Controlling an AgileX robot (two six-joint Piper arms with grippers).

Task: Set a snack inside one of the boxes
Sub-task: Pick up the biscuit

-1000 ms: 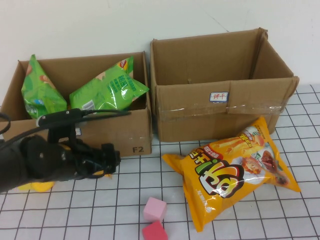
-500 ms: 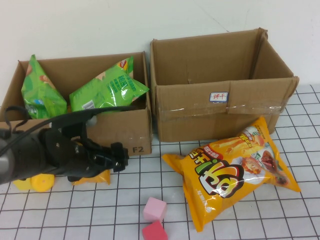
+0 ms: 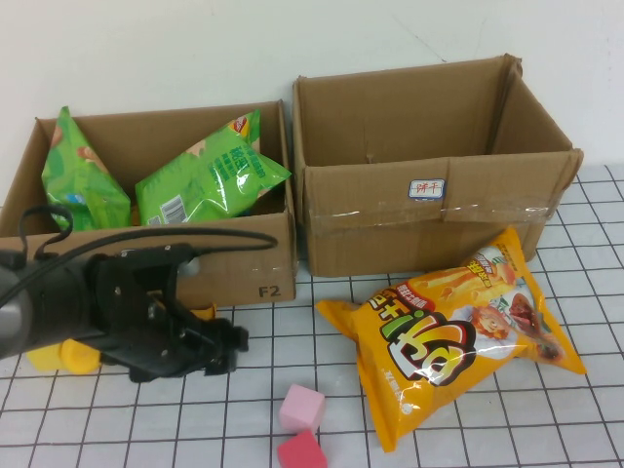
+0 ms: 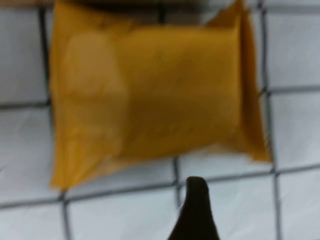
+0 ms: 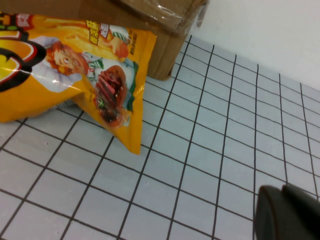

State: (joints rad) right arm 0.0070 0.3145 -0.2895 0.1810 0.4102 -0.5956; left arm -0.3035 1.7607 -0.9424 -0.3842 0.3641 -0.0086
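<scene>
The left gripper's fingertip sits short of the small orange snack pack's near edge, so it should move outward and pinch the pack's end [image 4: 65,110] by the yellow objects.
A small orange snack pack [image 3: 201,312] lies on the grid table in front of the left box [image 3: 255,265], mostly hidden behind my left arm. It fills the left wrist view [image 4: 150,95]. My left gripper [image 3: 220,348] hovers just on the near side of the pack and is open and empty; only one dark fingertip [image 4: 196,196] shows. The left box holds two green snack bags [image 3: 210,174]. The right box [image 3: 429,210] is empty. A large orange chips bag [image 3: 458,331] lies in front of it, also in the right wrist view [image 5: 75,65]. My right gripper [image 5: 282,202] is shut above bare table, out of the high view.
A pink cube [image 3: 300,408] and a red cube [image 3: 300,450] sit at the front centre. Yellow objects [image 3: 58,356] lie at the left, behind my left arm. The corner of the right box [image 5: 165,20] shows in the right wrist view.
My left arm has moved down toward the table. The small orange pack now shows behind it, close to the left box. The right side has not changed.
</scene>
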